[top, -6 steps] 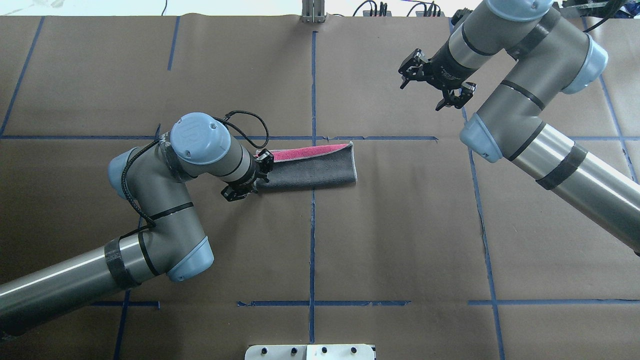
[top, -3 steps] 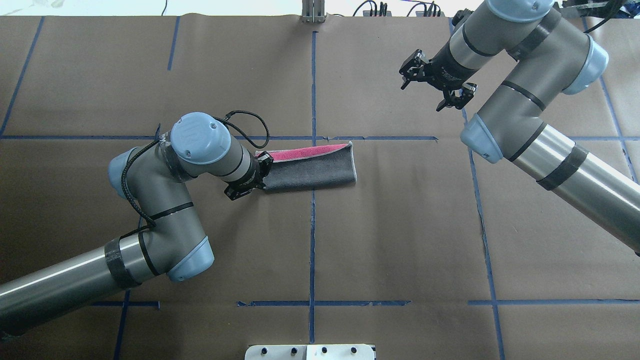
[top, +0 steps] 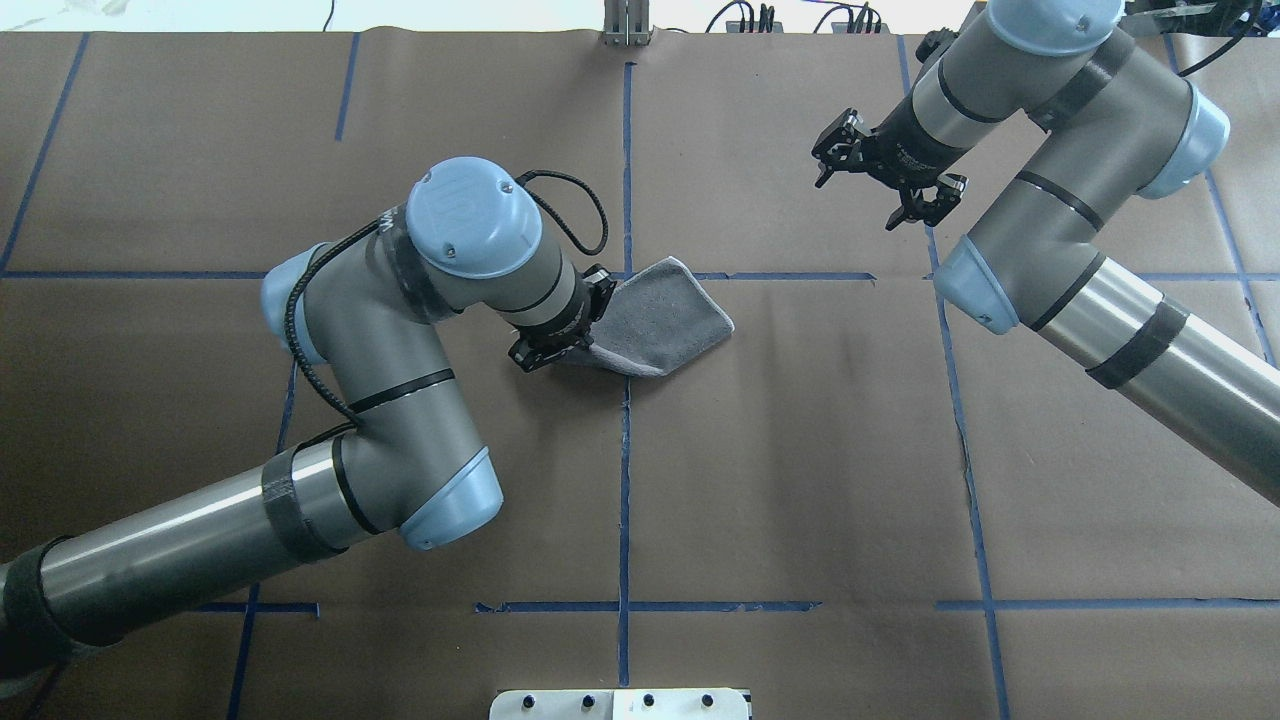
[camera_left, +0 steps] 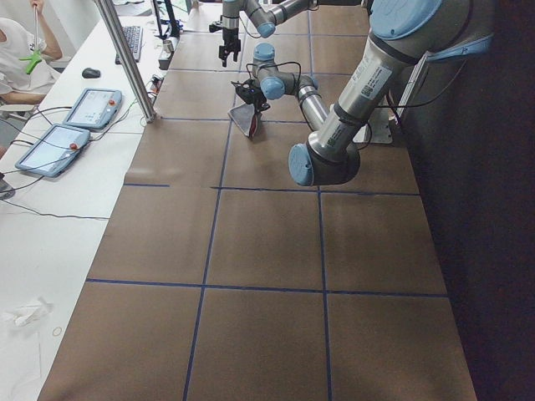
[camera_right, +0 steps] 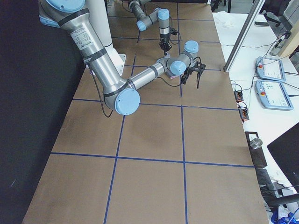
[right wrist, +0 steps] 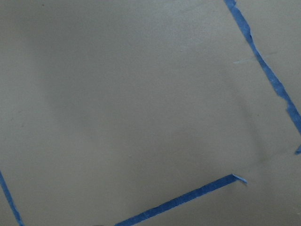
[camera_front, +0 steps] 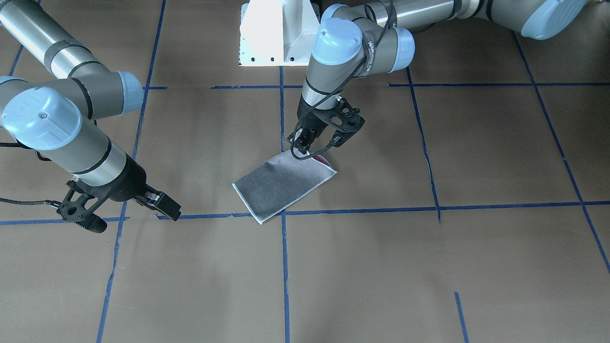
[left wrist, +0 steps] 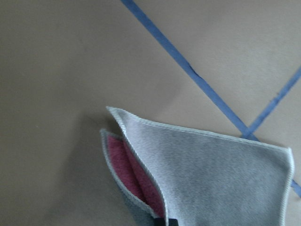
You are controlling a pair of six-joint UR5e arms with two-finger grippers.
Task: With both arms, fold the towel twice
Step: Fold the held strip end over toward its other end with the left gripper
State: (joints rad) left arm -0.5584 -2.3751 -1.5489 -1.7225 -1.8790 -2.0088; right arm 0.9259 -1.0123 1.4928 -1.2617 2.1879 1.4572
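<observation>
Next, my left gripper releases the towel's raised end on the towel's opposite end (camera_front: 250,205) (left wrist: 280,205), near where the blue tape crosses.
The towel (top: 665,320) lies near the table's middle, dark grey face up, folded lengthwise. My left gripper (top: 570,338) is shut on its left end and holds that end lifted off the table, so the cloth slopes down to the right. In the front view the left gripper (camera_front: 309,150) pinches the towel (camera_front: 281,183) at its upper corner. The left wrist view shows the grey layers (left wrist: 211,174) with the pink face (left wrist: 129,169) showing between them. My right gripper (top: 885,185) is open and empty, well to the towel's far right; it also shows in the front view (camera_front: 126,212).
Brown paper with blue tape lines (top: 625,450) covers the table. The white pedestal (camera_front: 279,33) stands at the robot's side. A metal post (top: 627,25) stands at the far edge. Tablets (camera_left: 92,107) lie beside the table in the exterior left view.
My left arm has moved right and up with the towel's left end, so the towel now looks shorter and raised. The pink strip no longer shows from above. The right gripper shifted slightly right.
</observation>
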